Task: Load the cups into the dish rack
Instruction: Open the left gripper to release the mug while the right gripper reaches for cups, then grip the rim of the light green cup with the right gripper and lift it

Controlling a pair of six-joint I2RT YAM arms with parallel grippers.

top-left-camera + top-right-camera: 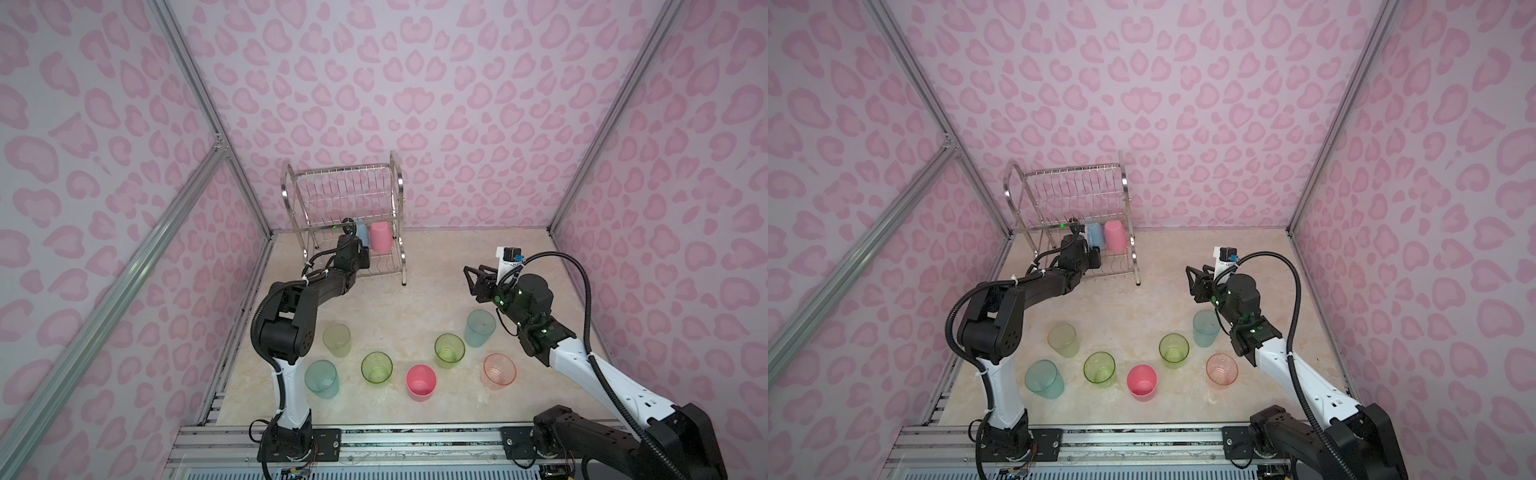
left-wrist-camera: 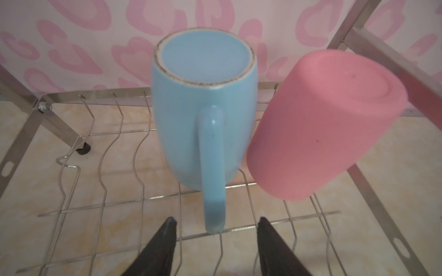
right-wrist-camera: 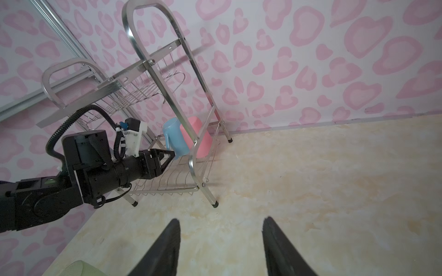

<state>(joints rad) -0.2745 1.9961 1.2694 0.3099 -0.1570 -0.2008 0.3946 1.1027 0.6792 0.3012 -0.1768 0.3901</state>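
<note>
Next, I grab the green cup nearest the peach cup with my right gripper, closing on that cup's rim (image 1: 439,358) facing the front pink cup.
The chrome dish rack (image 1: 398,174) (image 1: 1124,178) stands against the back wall. On its lower shelf a light-blue mug (image 2: 191,131) (image 3: 175,141) sits upside down, handle toward my left gripper (image 2: 216,221), beside a leaning pink cup (image 2: 323,124) (image 1: 380,237). The left gripper is open, and the handle's end lies between its jaws without touching them. My right gripper (image 3: 221,221) (image 1: 469,276) hovers open and empty over the table. Several cups stand upright near the front, among them a teal cup (image 1: 480,327), a green cup (image 1: 449,350), a peach cup (image 1: 499,370) and a pink cup (image 1: 421,382).
Pink patterned walls enclose the table on three sides. An aluminium rail (image 1: 395,440) carrying both arm bases runs along the front edge. The rack's upper shelf (image 1: 345,187) holds nothing. Bare tabletop (image 1: 436,266) lies between the rack and the right gripper.
</note>
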